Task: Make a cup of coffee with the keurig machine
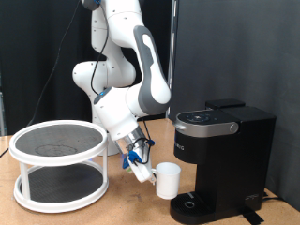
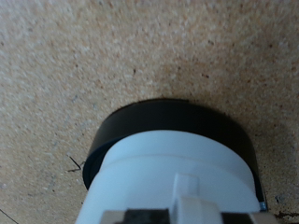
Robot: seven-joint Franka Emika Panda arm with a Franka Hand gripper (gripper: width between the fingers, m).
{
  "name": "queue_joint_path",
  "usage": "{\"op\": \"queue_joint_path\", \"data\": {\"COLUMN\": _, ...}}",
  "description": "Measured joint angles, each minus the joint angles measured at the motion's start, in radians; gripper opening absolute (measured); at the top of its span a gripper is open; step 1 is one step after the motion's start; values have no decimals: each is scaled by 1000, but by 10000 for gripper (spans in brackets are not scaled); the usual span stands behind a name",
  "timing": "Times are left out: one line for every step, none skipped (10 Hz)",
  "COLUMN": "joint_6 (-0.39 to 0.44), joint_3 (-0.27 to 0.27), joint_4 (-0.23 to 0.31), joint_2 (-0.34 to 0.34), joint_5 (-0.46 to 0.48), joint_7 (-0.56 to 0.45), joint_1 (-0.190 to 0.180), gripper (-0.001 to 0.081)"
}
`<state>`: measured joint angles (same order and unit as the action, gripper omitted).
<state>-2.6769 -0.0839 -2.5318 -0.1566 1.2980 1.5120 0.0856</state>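
Observation:
The robot's gripper should set the white cup down upright on the keurig machine's round black drip base (image 1: 186, 207) (image 2: 174, 161). The cup now hangs upright just above the table.
The white cup (image 1: 168, 180) hangs upright just above the table, to the exterior view's left of the keurig machine (image 1: 221, 150). My gripper (image 1: 144, 172) is shut on the cup's handle side and holds it beside the machine's round drip base (image 1: 192, 204). The machine's lid is down. In the wrist view the cup (image 2: 173, 168) fills the lower middle, its handle (image 2: 187, 191) points at the camera, and the black drip base (image 2: 168, 121) curves behind it. The fingers barely show at that view's edge.
A white two-tier round rack (image 1: 60, 164) with dark mesh shelves stands on the wooden table (image 1: 122, 211) at the exterior view's left. A dark curtain hangs behind. Bare tabletop (image 2: 84, 65) shows around the drip base.

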Motion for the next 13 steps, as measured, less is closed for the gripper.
{"op": "queue_joint_path", "data": {"joint_6": -5, "joint_3": -13, "joint_4": 6, "joint_2": -8, "joint_5": 22, "joint_7": -18, "joint_1": -2, "gripper": 1}}
{"op": "queue_joint_path", "data": {"joint_6": -13, "joint_3": -26, "joint_4": 12, "joint_2": -14, "joint_5": 47, "joint_7": -35, "joint_1": -4, "gripper": 1}}
{"op": "queue_joint_path", "data": {"joint_6": -20, "joint_3": -38, "joint_4": 20, "joint_2": -22, "joint_5": 62, "joint_7": -41, "joint_1": -6, "gripper": 1}}
{"op": "queue_joint_path", "data": {"joint_6": -25, "joint_3": -48, "joint_4": 27, "joint_2": -30, "joint_5": 79, "joint_7": -47, "joint_1": -8, "gripper": 1}}
{"op": "queue_joint_path", "data": {"joint_6": -30, "joint_3": -56, "joint_4": 33, "joint_2": -34, "joint_5": 96, "joint_7": -60, "joint_1": -8, "gripper": 1}}
{"op": "queue_joint_path", "data": {"joint_6": -33, "joint_3": -64, "joint_4": 37, "joint_2": -35, "joint_5": 107, "joint_7": -66, "joint_1": -8, "gripper": 1}}
{"op": "queue_joint_path", "data": {"joint_6": -33, "joint_3": -70, "joint_4": 42, "joint_2": -38, "joint_5": 114, "joint_7": -71, "joint_1": -8, "gripper": 1}}
{"op": "queue_joint_path", "data": {"joint_6": -34, "joint_3": -75, "joint_4": 49, "joint_2": -42, "joint_5": 117, "joint_7": -74, "joint_1": -8, "gripper": 1}}
{"op": "queue_joint_path", "data": {"joint_6": -34, "joint_3": -78, "joint_4": 56, "joint_2": -49, "joint_5": 118, "joint_7": -75, "joint_1": -8, "gripper": 1}}
{"op": "queue_joint_path", "data": {"joint_6": -34, "joint_3": -81, "joint_4": 61, "joint_2": -55, "joint_5": 118, "joint_7": -75, "joint_1": -8, "gripper": 1}}
{"op": "queue_joint_path", "data": {"joint_6": -37, "joint_3": -83, "joint_4": 65, "joint_2": -59, "joint_5": 119, "joint_7": -75, "joint_1": -8, "gripper": 1}}
{"op": "queue_joint_path", "data": {"joint_6": -40, "joint_3": -83, "joint_4": 69, "joint_2": -61, "joint_5": 122, "joint_7": -75, "joint_1": -8, "gripper": 1}}
{"op": "queue_joint_path", "data": {"joint_6": -43, "joint_3": -83, "joint_4": 71, "joint_2": -63, "joint_5": 125, "joint_7": -75, "joint_1": -8, "gripper": 1}}
